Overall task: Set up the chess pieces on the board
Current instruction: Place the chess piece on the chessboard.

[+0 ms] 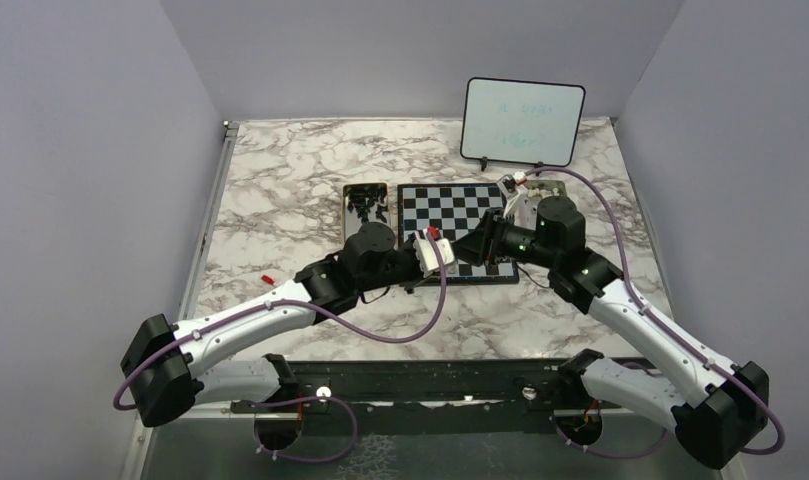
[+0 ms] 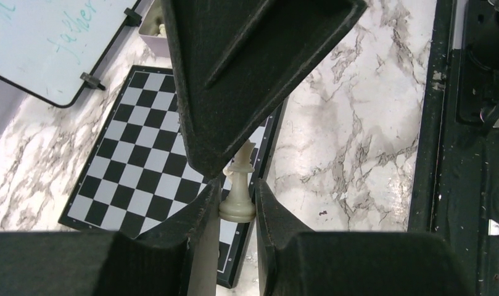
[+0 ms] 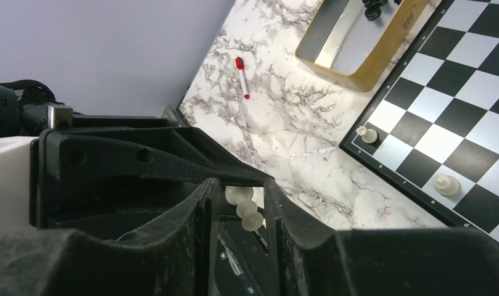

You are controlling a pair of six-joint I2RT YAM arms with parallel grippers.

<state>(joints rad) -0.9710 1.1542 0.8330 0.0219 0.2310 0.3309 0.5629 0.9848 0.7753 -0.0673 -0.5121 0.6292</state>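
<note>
Next, my right gripper grabs the chess piece by its top point(image 3: 253, 222) while my left gripper is around the cream-white chess piece's base, before it stands the piece on the board.
The black-and-white board point(image 1: 432, 203) lies mid-table. My two grippers meet over its near edge. My left gripper point(image 1: 448, 251) point(image 2: 237, 211) is shut on the base of a cream-white chess piece point(image 2: 238, 188), held tilted over above the board's point(image 2: 136, 154) near border. My right gripper point(image 1: 472, 246) point(image 3: 240, 206) faces it, its fingers point(image 2: 234, 80) set around the top of the same piece point(image 3: 245, 209) with a small gap on each side. Two white pieces point(image 3: 368, 134) point(image 3: 446, 184) stand on the board's point(image 3: 462, 92) near-left squares.
A metal tray point(image 1: 352, 222) point(image 3: 364, 55) holding black pieces point(image 1: 368, 205) sits left of the board. A second small tray point(image 1: 542, 188) point(image 2: 149, 34) sits to its right. An upright whiteboard point(image 1: 523, 120) point(image 2: 43, 43) stands behind. A red marker point(image 1: 267, 279) point(image 3: 242, 77) lies at the left.
</note>
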